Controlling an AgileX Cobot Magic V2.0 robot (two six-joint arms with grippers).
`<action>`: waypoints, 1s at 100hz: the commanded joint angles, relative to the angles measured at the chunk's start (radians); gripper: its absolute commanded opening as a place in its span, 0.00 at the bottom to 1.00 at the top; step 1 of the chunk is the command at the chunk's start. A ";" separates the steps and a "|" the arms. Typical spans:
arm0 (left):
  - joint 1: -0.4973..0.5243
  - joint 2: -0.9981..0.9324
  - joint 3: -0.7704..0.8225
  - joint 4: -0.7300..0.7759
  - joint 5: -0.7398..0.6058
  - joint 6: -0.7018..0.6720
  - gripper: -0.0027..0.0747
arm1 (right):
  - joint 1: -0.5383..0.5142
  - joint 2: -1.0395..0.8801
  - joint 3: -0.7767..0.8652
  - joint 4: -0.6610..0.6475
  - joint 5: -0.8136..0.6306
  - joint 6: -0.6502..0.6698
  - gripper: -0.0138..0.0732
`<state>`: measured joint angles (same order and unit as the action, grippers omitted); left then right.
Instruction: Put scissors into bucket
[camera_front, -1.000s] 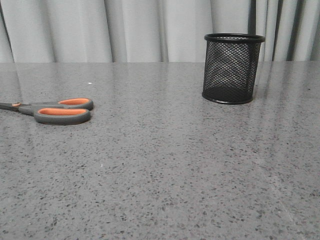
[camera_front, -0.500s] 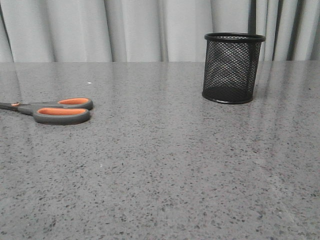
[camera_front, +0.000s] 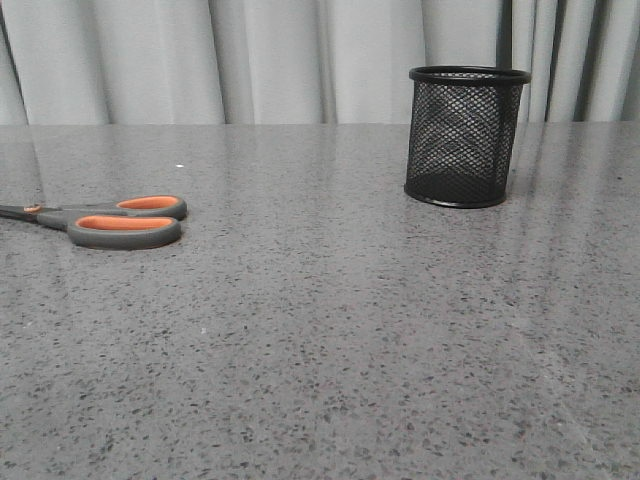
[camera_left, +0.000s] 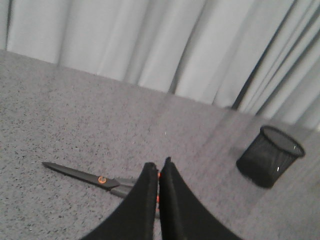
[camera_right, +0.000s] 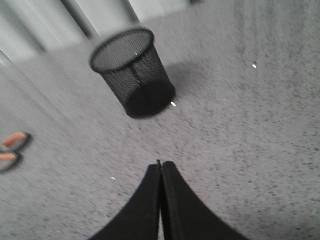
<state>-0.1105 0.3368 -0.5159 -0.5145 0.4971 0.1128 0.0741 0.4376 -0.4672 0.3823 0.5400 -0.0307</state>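
Note:
My left gripper is to go to the scissors next and close on the narrow base of their grey handles (camera_front: 58, 215) (camera_left: 119, 185), beside the orange pivot.
The scissors (camera_front: 110, 222) lie flat at the left of the grey table, dark grey handles with orange lining toward the middle, blades running off the left edge of the front view. The black mesh bucket (camera_front: 464, 135) stands upright at the back right. Neither gripper shows in the front view. In the left wrist view my left gripper (camera_left: 159, 165) is shut and empty, above the scissors (camera_left: 82, 175), whose handles it hides; the bucket (camera_left: 269, 156) is off to one side. In the right wrist view my right gripper (camera_right: 160, 164) is shut and empty, some way short of the bucket (camera_right: 134, 71).
A grey speckled stone table (camera_front: 330, 330) fills the scene, with pale curtains (camera_front: 260, 60) close behind its far edge. The orange scissor handles (camera_right: 11, 149) show blurred at the edge of the right wrist view.

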 joint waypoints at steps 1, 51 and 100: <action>0.001 0.111 -0.138 0.031 0.085 0.076 0.01 | -0.007 0.127 -0.112 -0.057 0.018 0.001 0.11; 0.001 0.503 -0.467 0.118 0.353 0.277 0.04 | 0.014 0.425 -0.358 -0.048 0.177 -0.064 0.17; 0.001 0.760 -0.600 0.110 0.542 0.503 0.53 | 0.014 0.446 -0.414 -0.045 0.224 -0.081 0.73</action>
<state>-0.1105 1.0550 -1.0518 -0.3782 1.0069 0.5500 0.0846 0.8844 -0.8459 0.3244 0.8072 -0.0914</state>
